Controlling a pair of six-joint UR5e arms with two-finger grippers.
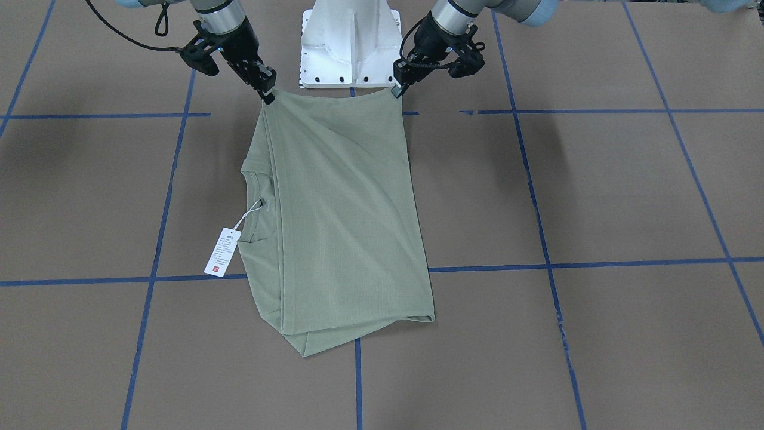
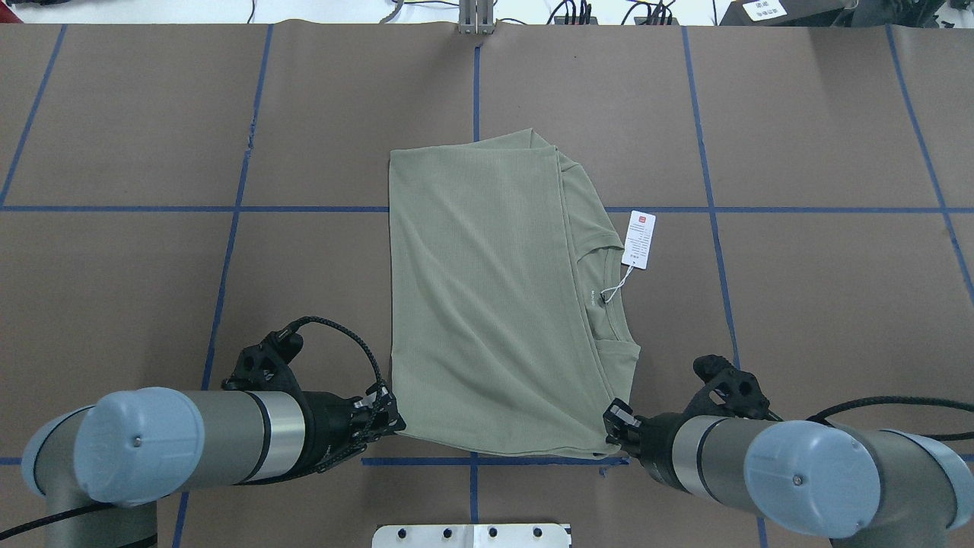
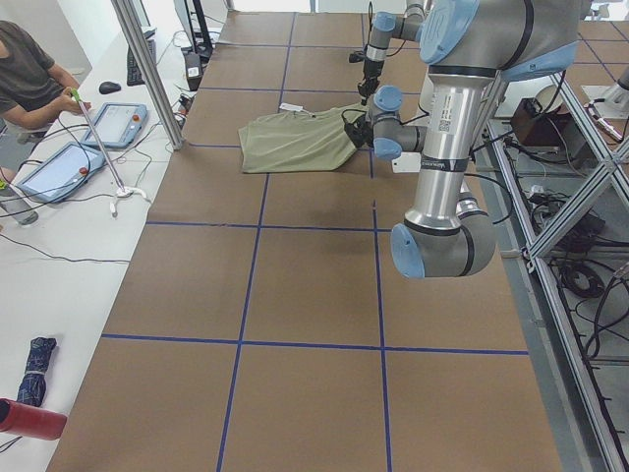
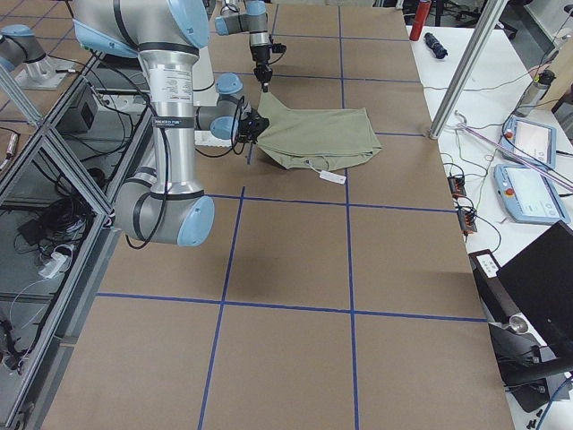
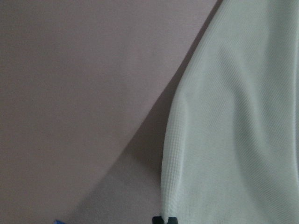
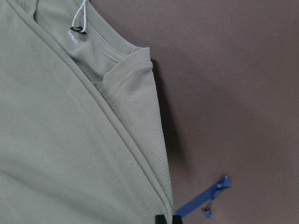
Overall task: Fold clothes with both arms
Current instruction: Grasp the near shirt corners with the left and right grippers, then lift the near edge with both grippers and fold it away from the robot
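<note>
Next, my left gripper releases the shirt's near corner over its far corner [image 1: 419, 300], on the shirt's side away from the hang tag.
The clothes are one sage-green shirt [image 2: 487, 304], folded into a rectangle at the table's middle. Its round neck and white hang tag [image 2: 639, 240] point toward my right side. My left gripper [image 2: 392, 418] is shut on the near corner of the shirt [image 1: 340, 209] on its side. My right gripper [image 2: 612, 426] pinches the other near corner. Between them the near edge runs taut and slightly raised, from the left gripper [image 1: 397, 91] to the right gripper [image 1: 268, 95]. The left wrist view shows cloth [image 5: 233, 116] casting a shadow on the table. The right wrist view shows the collar [image 6: 117, 56].
The white pedestal base [image 1: 351, 42] stands just behind the held edge. Brown table paper with blue tape lines [image 2: 708, 190] lies all around the shirt. Beyond the far edge, a side bench holds tablets [image 3: 118, 123], and a person [image 3: 29, 74] sits there near an upright pole [image 3: 147, 69].
</note>
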